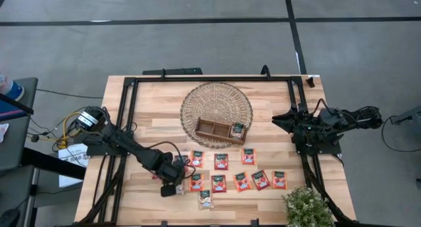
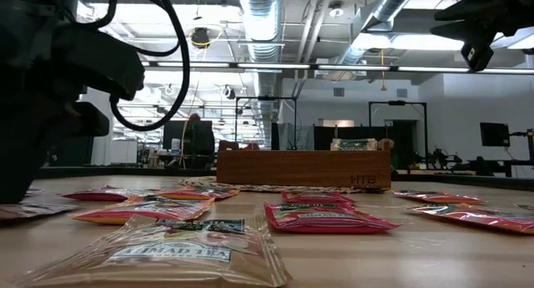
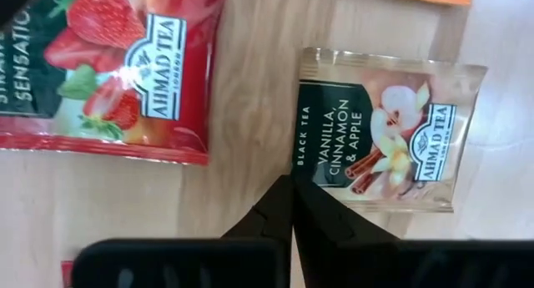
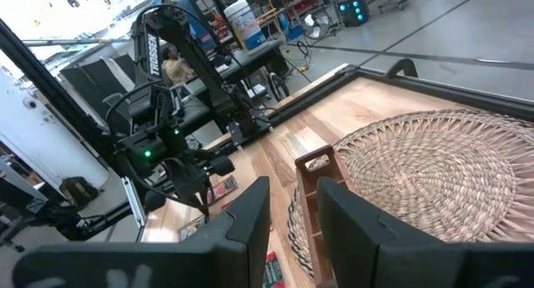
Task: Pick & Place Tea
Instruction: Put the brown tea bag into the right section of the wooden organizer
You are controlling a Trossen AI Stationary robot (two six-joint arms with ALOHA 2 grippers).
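My left gripper's closed fingers are only at the corner of the beige sachet, so I should open them and pinch further in on its dark label (image 3: 327,146) before lifting.
Several red-orange tea sachets (image 1: 242,181) lie flat in rows on the table's near half. A whitish-beige one (image 3: 380,129) lies nearest the front edge (image 1: 206,199). One more sachet (image 1: 237,129) stands in the brown wooden tray (image 1: 212,128). My left gripper (image 3: 292,184) is shut, pointing steeply down, with its tips at a corner of the beige sachet and beside a red strawberry sachet (image 3: 108,63). My right gripper (image 4: 292,192) hangs open and level over the table's right side, holding nothing. My left gripper's shut fingertips (image 3: 310,206) come from above onto the beige sachet's edge (image 3: 302,167), close to one corner. The fingers themselves cover that corner, so I cannot tell whether it is pinched between them. The sachet lies flat on the table.
The tray rests on a round wicker mat (image 1: 217,95) at the table's far middle. A small green plant (image 1: 308,207) stands at the near right corner. A black frame (image 1: 210,79) runs around the tabletop. Bare wood lies left of the sachets.
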